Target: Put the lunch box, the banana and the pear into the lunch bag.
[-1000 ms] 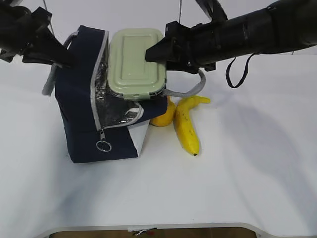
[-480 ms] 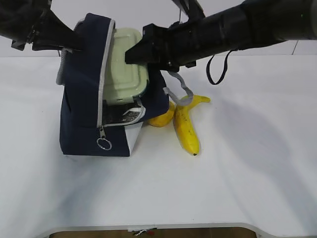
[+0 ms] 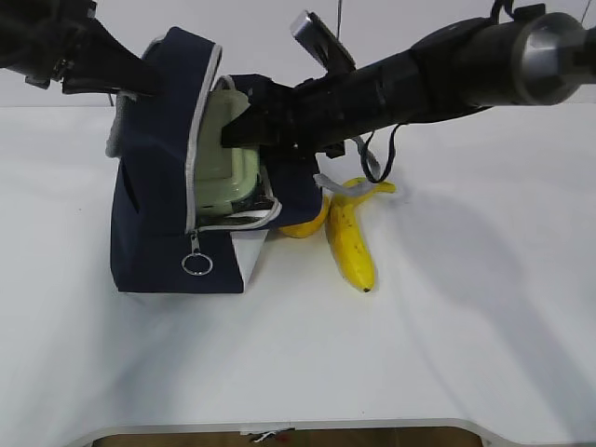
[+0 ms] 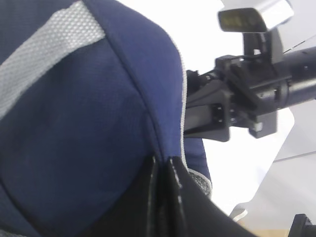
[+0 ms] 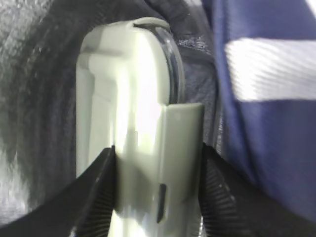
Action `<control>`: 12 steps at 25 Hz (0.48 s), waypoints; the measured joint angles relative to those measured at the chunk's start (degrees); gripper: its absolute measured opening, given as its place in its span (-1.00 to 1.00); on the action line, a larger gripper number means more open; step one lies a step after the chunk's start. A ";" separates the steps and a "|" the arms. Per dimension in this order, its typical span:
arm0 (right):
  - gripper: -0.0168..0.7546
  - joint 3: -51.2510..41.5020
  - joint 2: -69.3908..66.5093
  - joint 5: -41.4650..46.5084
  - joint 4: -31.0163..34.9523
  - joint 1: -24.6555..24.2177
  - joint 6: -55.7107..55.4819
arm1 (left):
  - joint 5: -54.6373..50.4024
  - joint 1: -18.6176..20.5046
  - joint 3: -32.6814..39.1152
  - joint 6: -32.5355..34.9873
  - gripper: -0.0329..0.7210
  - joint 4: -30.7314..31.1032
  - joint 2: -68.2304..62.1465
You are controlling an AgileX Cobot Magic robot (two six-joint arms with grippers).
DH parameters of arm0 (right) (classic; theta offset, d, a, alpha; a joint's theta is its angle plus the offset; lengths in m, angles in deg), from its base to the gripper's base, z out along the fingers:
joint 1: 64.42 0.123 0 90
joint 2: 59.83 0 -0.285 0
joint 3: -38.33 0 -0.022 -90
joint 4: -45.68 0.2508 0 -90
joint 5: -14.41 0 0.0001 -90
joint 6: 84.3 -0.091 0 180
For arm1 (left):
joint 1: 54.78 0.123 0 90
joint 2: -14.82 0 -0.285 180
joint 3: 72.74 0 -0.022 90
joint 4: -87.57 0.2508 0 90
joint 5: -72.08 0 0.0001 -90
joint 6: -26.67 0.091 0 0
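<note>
My right gripper has the lunch box. It will let go of it deep inside the silver-lined opening of the navy lunch bag (image 3: 226, 194).
The navy lunch bag (image 3: 154, 214) stands at the left with its zipper open. My left gripper (image 3: 149, 79) is shut on the top edge of its flap (image 4: 118, 98) and holds it up. My right gripper (image 3: 244, 126) is shut on the sage-green lunch box (image 3: 222, 154), which stands on edge, partly inside the bag's silver-lined opening; the box fills the right wrist view (image 5: 133, 123). The banana (image 3: 352, 233) lies on the table right of the bag. The pear (image 3: 307, 223) lies between bag and banana, partly hidden by the bag.
The bag's grey handle (image 3: 349, 177) hangs over toward the banana. The zipper's ring pull (image 3: 196, 264) hangs at the bag's front. The white table (image 3: 447, 317) reaches to its front edge at the bottom.
My right gripper has tipped the lunch box from flat above the bag onto its edge and moved it down and left into the opening. The left gripper has lifted the flap higher.
</note>
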 joint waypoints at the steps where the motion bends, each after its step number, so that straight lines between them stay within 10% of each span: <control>1: 0.02 0.74 -0.63 0.00 -0.06 0.30 -0.29 | 0.00 0.00 0.00 0.27 -0.91 0.00 0.00; 12: 0.02 8.84 -10.11 0.78 1.51 1.44 -5.34 | -0.30 0.00 0.00 0.63 -0.91 -0.08 -1.08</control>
